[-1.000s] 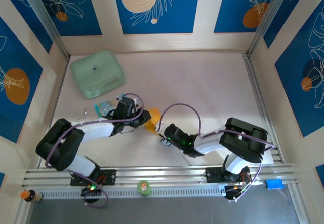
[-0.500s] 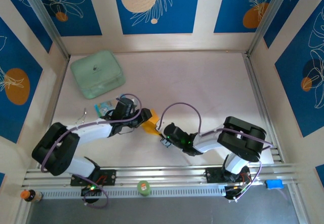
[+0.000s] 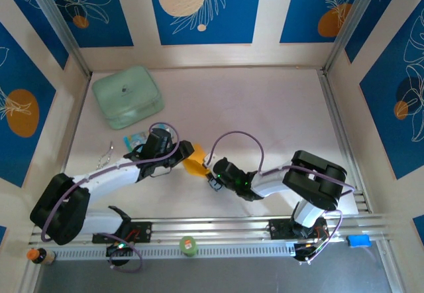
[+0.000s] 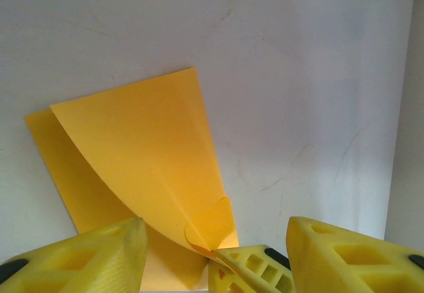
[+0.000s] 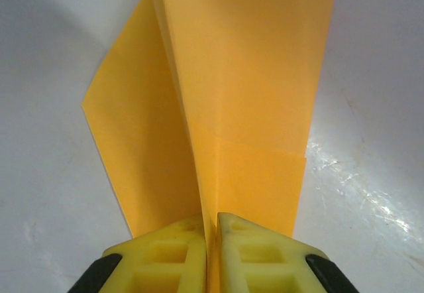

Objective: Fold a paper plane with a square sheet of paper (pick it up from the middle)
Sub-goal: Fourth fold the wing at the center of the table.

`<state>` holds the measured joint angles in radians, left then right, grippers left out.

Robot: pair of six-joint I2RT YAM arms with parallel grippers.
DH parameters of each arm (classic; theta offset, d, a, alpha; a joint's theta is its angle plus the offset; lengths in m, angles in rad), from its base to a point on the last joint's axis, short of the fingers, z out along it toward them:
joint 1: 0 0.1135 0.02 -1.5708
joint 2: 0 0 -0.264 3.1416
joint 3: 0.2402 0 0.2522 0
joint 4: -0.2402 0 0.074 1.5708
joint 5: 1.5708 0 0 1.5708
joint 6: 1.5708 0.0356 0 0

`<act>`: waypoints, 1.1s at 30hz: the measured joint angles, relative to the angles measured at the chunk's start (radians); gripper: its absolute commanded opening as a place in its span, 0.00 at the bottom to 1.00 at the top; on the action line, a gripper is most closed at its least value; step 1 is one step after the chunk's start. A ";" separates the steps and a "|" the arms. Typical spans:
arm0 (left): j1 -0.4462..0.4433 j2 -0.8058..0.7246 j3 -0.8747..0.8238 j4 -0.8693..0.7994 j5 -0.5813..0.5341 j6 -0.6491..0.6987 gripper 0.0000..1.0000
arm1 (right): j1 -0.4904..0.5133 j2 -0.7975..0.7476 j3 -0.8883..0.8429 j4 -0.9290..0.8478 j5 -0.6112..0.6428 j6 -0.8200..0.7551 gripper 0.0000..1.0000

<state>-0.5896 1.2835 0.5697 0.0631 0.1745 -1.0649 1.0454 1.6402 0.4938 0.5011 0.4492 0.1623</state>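
Observation:
The paper's flap curls off its lower layer, so next I close my empty left gripper and press its tips down on the flap [image 4: 207, 232] beside the paper's pinched corner before my right gripper backs away.
The orange-yellow paper [image 3: 196, 161] lies partly folded on the white table between both grippers. In the left wrist view the paper [image 4: 146, 147] has one flap curling up off a lower layer. My right gripper [image 5: 211, 221] is shut on an upright fold of the paper [image 5: 245, 74], pinching its near edge. Its yellow fingers [image 4: 252, 266] also show in the left wrist view, gripping the paper's corner. My left gripper [image 4: 215, 230] stands open, its two fingers wide apart on either side of that pinched corner. In the top view the left gripper [image 3: 186, 152] and right gripper [image 3: 209, 175] meet at the paper.
A mint-green rounded box [image 3: 127, 96] sits at the back left. A small blue-and-white packet [image 3: 136, 139] lies just left of the left arm's wrist. A green round object [image 3: 189, 245] rests on the front rail. Open table stretches to the right and back.
The left arm's elbow has swung down toward the near-left corner while its gripper stayed at the paper. The right gripper has crept slightly left, still holding the paper.

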 measured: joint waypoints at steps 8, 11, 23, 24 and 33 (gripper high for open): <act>0.000 0.000 0.001 -0.008 0.000 -0.001 0.58 | -0.039 -0.012 0.023 -0.056 -0.095 0.072 0.10; 0.000 -0.006 0.003 -0.032 0.000 0.000 0.58 | -0.049 -0.016 0.023 -0.060 -0.128 0.122 0.10; 0.000 -0.066 0.003 -0.065 -0.004 -0.003 0.53 | -0.065 -0.013 -0.012 0.013 -0.198 0.288 0.10; 0.000 -0.066 0.003 -0.064 -0.004 -0.003 0.50 | -0.069 -0.013 -0.012 0.013 -0.204 0.301 0.10; 0.000 -0.050 -0.021 -0.018 0.025 -0.004 0.06 | -0.105 -0.013 -0.013 0.015 -0.280 0.389 0.10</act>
<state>-0.5896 1.2339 0.5484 0.0452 0.1993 -1.0691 0.9409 1.6272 0.4812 0.5163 0.1688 0.5518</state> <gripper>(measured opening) 0.093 0.103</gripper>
